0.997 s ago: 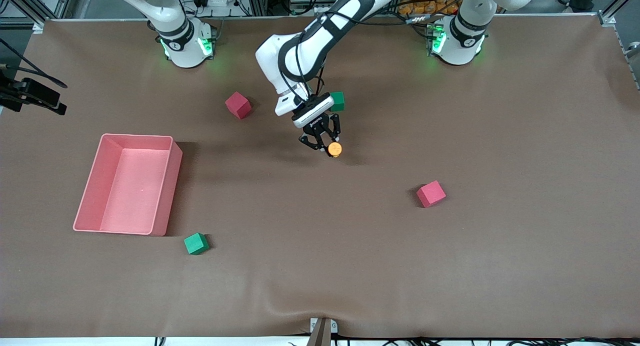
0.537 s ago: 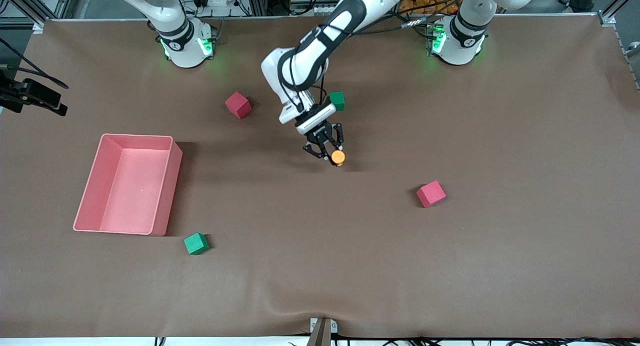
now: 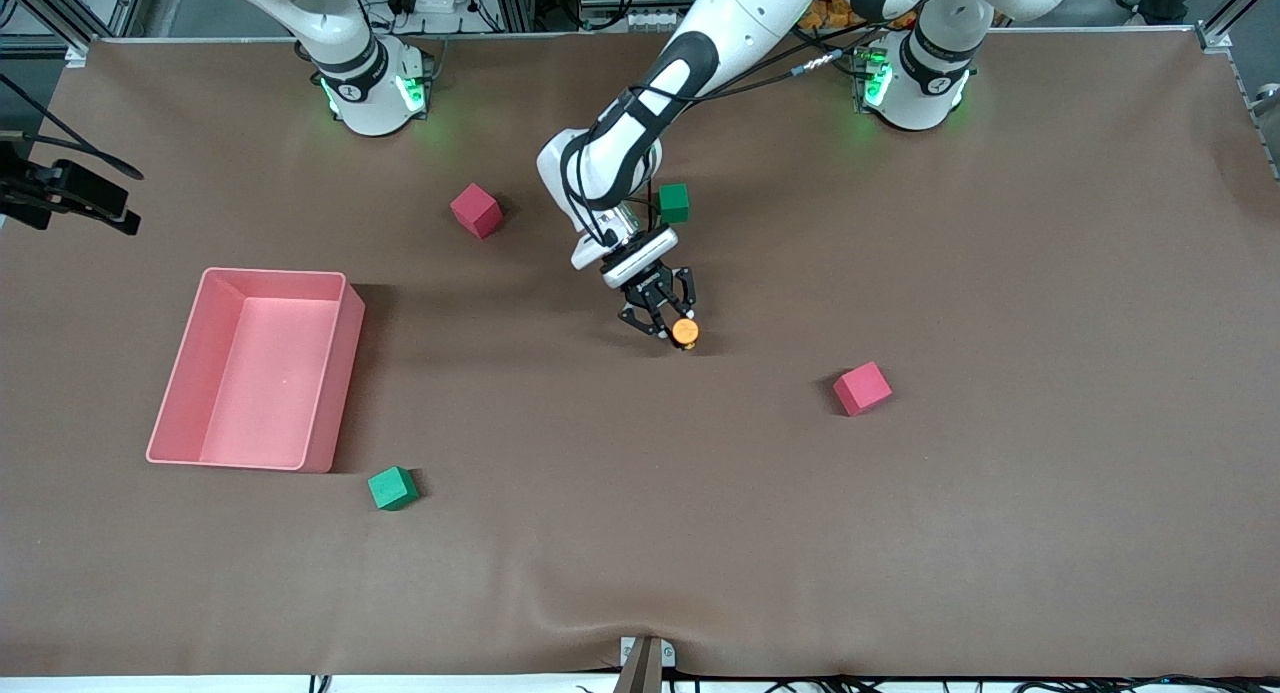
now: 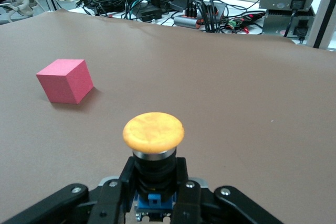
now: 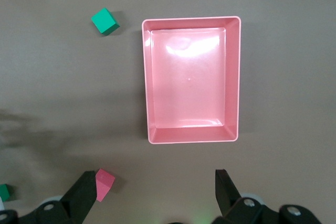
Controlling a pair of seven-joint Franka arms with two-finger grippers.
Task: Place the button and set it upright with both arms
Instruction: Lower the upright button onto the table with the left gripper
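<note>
The left gripper needs to release the button on the brown table (image 3: 665,350) between the pink bin and the near red cube.
The button (image 3: 685,331) has a round orange cap on a black body. My left gripper (image 3: 672,323) is shut on its body and holds it low over the middle of the brown table, tilted. In the left wrist view the cap (image 4: 153,131) stands out past the fingers (image 4: 181,174), and the left gripper (image 4: 153,176) clamps the black body from both sides. My right gripper (image 5: 154,182) is open and empty, high over the table near the pink bin (image 5: 146,77). It shows at the left edge of the front view, and the right arm waits.
The pink bin (image 3: 340,373) stands toward the right arm's end. A red cube (image 3: 861,387) (image 4: 65,81) lies nearer the front camera than the button. Another red cube (image 3: 475,210) (image 5: 105,182) and a green cube (image 3: 674,202) lie near the bases. A second green cube (image 3: 391,488) (image 5: 105,21) lies beside the bin.
My left gripper has carried the button toward the front camera and lower toward the table. The right arm has moved slightly further into the front view.
</note>
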